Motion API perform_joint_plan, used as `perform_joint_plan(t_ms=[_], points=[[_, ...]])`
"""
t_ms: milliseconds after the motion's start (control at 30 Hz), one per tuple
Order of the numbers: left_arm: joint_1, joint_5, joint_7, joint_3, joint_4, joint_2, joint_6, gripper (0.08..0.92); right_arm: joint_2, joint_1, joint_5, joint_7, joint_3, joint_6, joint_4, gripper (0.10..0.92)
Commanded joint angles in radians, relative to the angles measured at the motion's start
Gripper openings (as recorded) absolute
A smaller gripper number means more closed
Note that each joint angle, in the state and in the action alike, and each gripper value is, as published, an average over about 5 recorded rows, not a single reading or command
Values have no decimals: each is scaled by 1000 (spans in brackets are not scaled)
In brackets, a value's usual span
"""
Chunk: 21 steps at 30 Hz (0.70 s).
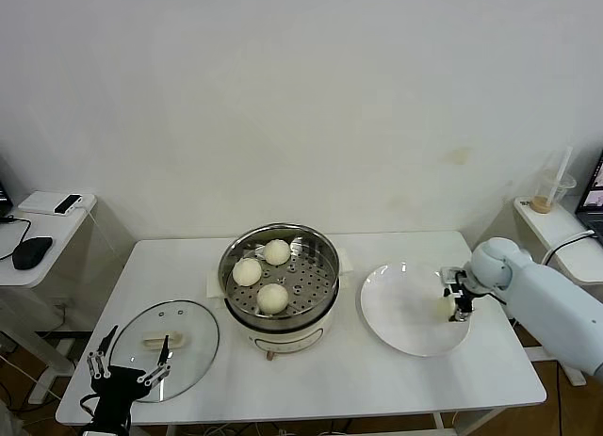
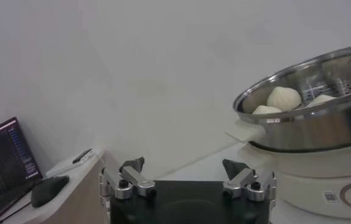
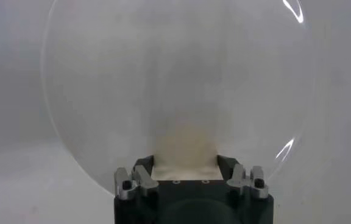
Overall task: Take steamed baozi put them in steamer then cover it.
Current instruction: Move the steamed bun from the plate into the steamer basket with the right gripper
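Note:
Next, I let go of the fourth baozi with my right gripper on the bare tray (image 1: 302, 271), between the three baozi and the steamer's rim on the plate side.
The steamer (image 1: 325, 259) stands mid-table on its white base, uncovered, with three baozi (image 1: 273, 297) on its perforated tray. It also shows in the left wrist view (image 2: 309, 128). The fourth baozi (image 1: 445, 307) lies at the right edge of a flat white plate (image 1: 400, 314). My right gripper (image 1: 459, 302) is down at the plate, shut on this baozi (image 3: 184, 146), one finger on each side. The glass cover (image 1: 184, 328) lies flat at the table's front left. My left gripper (image 1: 127, 363) hangs open and empty over its near edge.
A low side table (image 1: 52, 234) at the left holds a mouse and a phone; a laptop (image 2: 5, 161) shows in the left wrist view. A plastic cup with a straw (image 1: 551, 191) stands on a shelf at the right. The wall is close behind the table.

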Motion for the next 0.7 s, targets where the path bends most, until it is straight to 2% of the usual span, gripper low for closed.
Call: perform_joint_plan(t_ms=[33,367,700], points=[[0,-1,-1,0,0,1,0,823,-19,87,44,-21,-53,-7,29,614],[0,-6,-1,-1,-1,5,-1,823,-50,396,225,-49,-264,-55,161,611],[-9,-7,-1,7,-3,8,1,823,63,672,399,-15,-457,-140,265,611]])
